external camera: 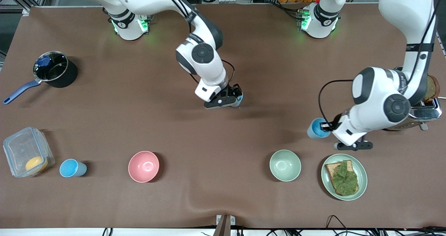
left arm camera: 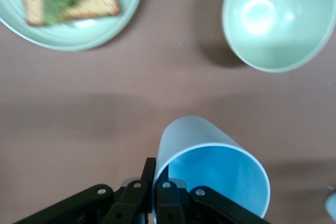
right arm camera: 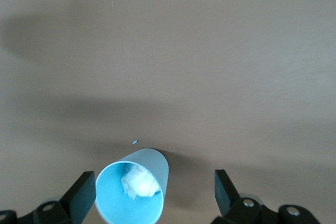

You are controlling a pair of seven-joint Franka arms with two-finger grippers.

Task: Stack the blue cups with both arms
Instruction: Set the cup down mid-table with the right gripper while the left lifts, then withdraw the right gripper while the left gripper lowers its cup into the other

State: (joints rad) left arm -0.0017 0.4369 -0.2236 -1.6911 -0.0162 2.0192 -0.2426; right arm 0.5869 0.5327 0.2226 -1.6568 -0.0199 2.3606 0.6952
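Observation:
The blue cup in my left gripper should be let go inside the other blue cup standing in the middle of the table [external camera: 235, 93].
My left gripper [external camera: 328, 126] is shut on the rim of a blue cup [external camera: 317, 128], one finger inside and one outside. It holds the cup tilted, well above the table, beside the green bowl; the left wrist view shows this cup [left arm camera: 210, 166] in the gripper [left arm camera: 156, 184]. My right gripper [external camera: 231, 101] is open at mid-table around a second blue cup [external camera: 239, 97], which stands between the fingers in the right wrist view [right arm camera: 134, 192], gripper [right arm camera: 155, 195]. Something white and crumpled lies in that cup. A third blue cup [external camera: 72, 168] stands beside the clear container.
A pink bowl [external camera: 143, 166], a pale green bowl [external camera: 285, 165] and a green plate [external camera: 362, 173] with toast sit near the front edge. A clear container [external camera: 28, 152] and a black pot [external camera: 55, 70] are at the right arm's end. A toaster [external camera: 423, 112] is at the left arm's end.

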